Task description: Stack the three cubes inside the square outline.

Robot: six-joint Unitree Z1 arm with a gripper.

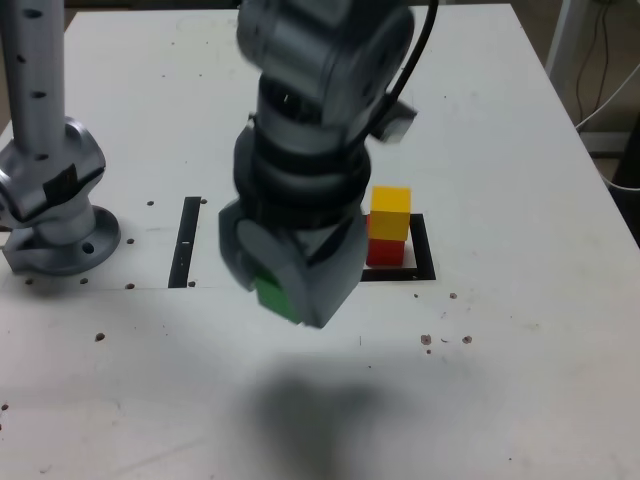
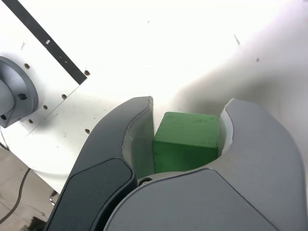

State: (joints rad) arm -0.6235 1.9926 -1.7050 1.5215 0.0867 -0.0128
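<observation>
Next, my gripper lets go of the green cube on top of the yellow cube [image 1: 388, 190], so it becomes the top of the stack. The green cube now hangs above the table.
My gripper [image 1: 283, 290] is shut on the green cube [image 1: 273, 295], which hangs above the table, casting a shadow below. The wrist view shows the green cube [image 2: 187, 140] pressed between both grey jaws, with my gripper [image 2: 188, 120] closed around it. In the exterior view, the yellow cube [image 1: 390, 213] sits on top of the red cube [image 1: 386, 250], and both stand inside the square outline [image 1: 422, 250], just to the right of my gripper. Much of the outline is hidden behind the arm.
A narrow black strip [image 1: 186, 240] lies on the white table [image 1: 520, 380] at the exterior view's left, and also shows as the black strip [image 2: 45, 41] in the wrist view. The arm's grey base [image 1: 55, 215] stands at the far left. Cables hang beyond the table's right edge.
</observation>
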